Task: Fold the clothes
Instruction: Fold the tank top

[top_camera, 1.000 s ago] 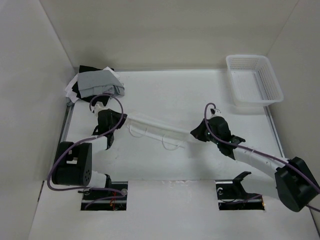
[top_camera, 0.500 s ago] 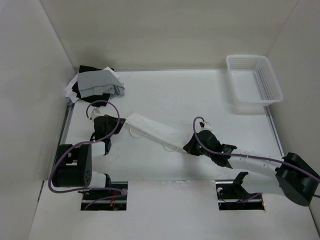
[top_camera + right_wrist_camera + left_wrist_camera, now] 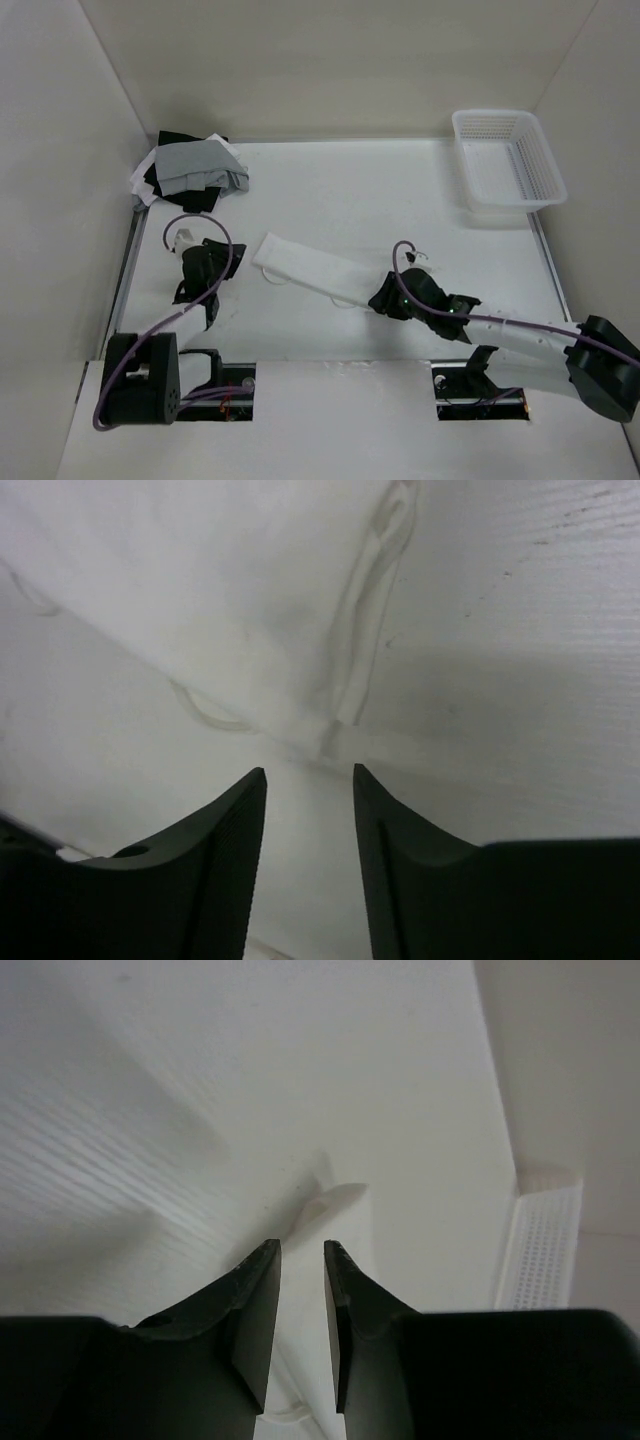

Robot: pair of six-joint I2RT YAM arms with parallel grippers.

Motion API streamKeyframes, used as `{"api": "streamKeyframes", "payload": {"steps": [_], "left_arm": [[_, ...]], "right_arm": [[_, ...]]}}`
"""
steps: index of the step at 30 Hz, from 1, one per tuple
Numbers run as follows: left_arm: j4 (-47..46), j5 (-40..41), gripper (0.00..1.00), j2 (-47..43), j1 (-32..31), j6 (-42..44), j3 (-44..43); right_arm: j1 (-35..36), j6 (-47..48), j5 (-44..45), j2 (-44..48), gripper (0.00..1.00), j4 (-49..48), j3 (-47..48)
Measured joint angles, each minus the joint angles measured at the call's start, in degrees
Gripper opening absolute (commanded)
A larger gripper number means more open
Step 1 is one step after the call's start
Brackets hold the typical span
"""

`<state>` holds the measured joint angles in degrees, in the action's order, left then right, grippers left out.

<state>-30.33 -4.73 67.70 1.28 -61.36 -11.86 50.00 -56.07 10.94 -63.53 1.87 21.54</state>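
Next, I move my empty right gripper to pinch the white garment's short end [image 3: 362, 655] around its middle, then fold.
The clothes [image 3: 320, 272] are one white garment lying as a long folded strip across the middle of the table, with thin strap loops showing along its near edge. My left gripper [image 3: 222, 262] sits just left of the strip's left end and is clear of it. In the left wrist view the left gripper [image 3: 301, 1245] is narrowly open over the garment [image 3: 340, 1220]. My right gripper [image 3: 380, 298] is at the strip's right end. In the right wrist view the right gripper [image 3: 308, 772] is open, the fabric [image 3: 250, 610] lies ahead, and nothing is between the fingers.
A heap of grey, black and white clothes [image 3: 190, 170] lies at the back left corner. A white plastic basket [image 3: 500, 208] stands at the back right and also shows as the basket [image 3: 540, 1250] at the edge of the left wrist view. White walls enclose the table.
Both grippers were shut on the garment's ends and carried it toward the near edge. Both have now opened and let go, and the strip lies flat.
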Motion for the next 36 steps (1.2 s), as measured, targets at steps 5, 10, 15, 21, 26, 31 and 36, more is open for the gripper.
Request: {"api": "streamKeyframes", "payload": {"steps": [5, 10, 15, 21, 26, 31, 36], "left_arm": [[4.44, 6.54, 0.22, -6.01, -15.72, 4.48, -5.64], [3.04, 9.27, 0.22, 2.82, -28.57, 9.79, -15.45], [1.22, 9.27, 0.21, 13.49, -28.70, 10.86, -17.68], [-0.48, 9.22, 0.21, 17.73, -25.11, 11.04, -16.55], [-3.76, 9.29, 0.21, 19.02, -21.81, 10.99, -13.27], [-6.58, 9.27, 0.22, 21.07, -20.79, 10.93, -10.47], [-10.43, 9.05, 0.22, 22.32, -20.11, 10.58, -9.35]], "right_arm": [[-1.90, 1.03, -0.11, 5.81, 0.56, -0.04, 0.00], [-8.24, 1.92, -1.75, 2.60, 0.57, -5.09, -0.85], [-13.05, 2.51, -5.60, -5.18, 0.58, -11.72, -1.29], [-14.53, 1.20, -10.05, -13.44, 0.43, -22.53, -1.49], [-14.53, -0.79, -11.08, -15.06, 0.43, -26.84, -2.86], [-14.51, -2.56, -11.37, -13.31, 0.52, -28.52, -4.72], [-14.29, -3.50, -10.73, -9.33, 0.53, -25.77, -6.45]]}}
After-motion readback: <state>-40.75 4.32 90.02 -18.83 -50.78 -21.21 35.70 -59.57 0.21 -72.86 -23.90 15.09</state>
